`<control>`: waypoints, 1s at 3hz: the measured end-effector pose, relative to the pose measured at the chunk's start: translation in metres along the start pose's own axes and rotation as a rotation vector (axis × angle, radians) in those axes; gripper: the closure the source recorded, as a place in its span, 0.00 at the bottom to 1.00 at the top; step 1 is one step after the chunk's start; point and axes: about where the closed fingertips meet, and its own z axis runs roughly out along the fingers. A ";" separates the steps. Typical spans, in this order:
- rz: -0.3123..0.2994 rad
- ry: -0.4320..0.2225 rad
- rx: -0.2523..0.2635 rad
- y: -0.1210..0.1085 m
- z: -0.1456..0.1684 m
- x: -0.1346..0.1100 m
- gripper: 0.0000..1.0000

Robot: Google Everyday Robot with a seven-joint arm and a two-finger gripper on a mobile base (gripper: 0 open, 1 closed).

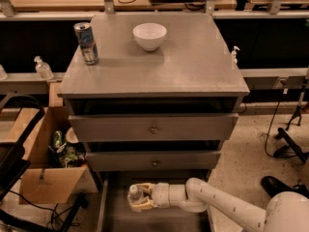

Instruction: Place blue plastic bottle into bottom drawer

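Next, my gripper should lower the blue plastic bottle and release it on the bottom drawer's inside (143,209), a little toward the side with the cardboard box. The bottle is now still held too high over that drawer's bottom to let go.
The blue plastic bottle (135,194) is upright in my gripper (140,197), its white cap on top; only the cap end and a bit of clear body show. The gripper is shut on the bottle and holds it well above the bottom drawer's floor, near the drawer's back left part, just under the middle drawer front. The bottom drawer is pulled open at the foot of the grey cabinet (154,66). My white arm (217,204) reaches in from the lower right.
A silver-blue can (86,43) and a white bowl (149,36) stand on the cabinet top. The two upper drawers (153,128) have round knobs. A cardboard box (43,178) of clutter stands left of the cabinet. Pump bottles (42,67) and cables sit behind.
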 end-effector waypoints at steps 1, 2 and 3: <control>0.003 0.009 -0.068 0.004 0.024 0.027 1.00; 0.003 0.008 -0.068 0.004 0.024 0.027 1.00; 0.023 0.016 -0.041 0.004 0.031 0.041 1.00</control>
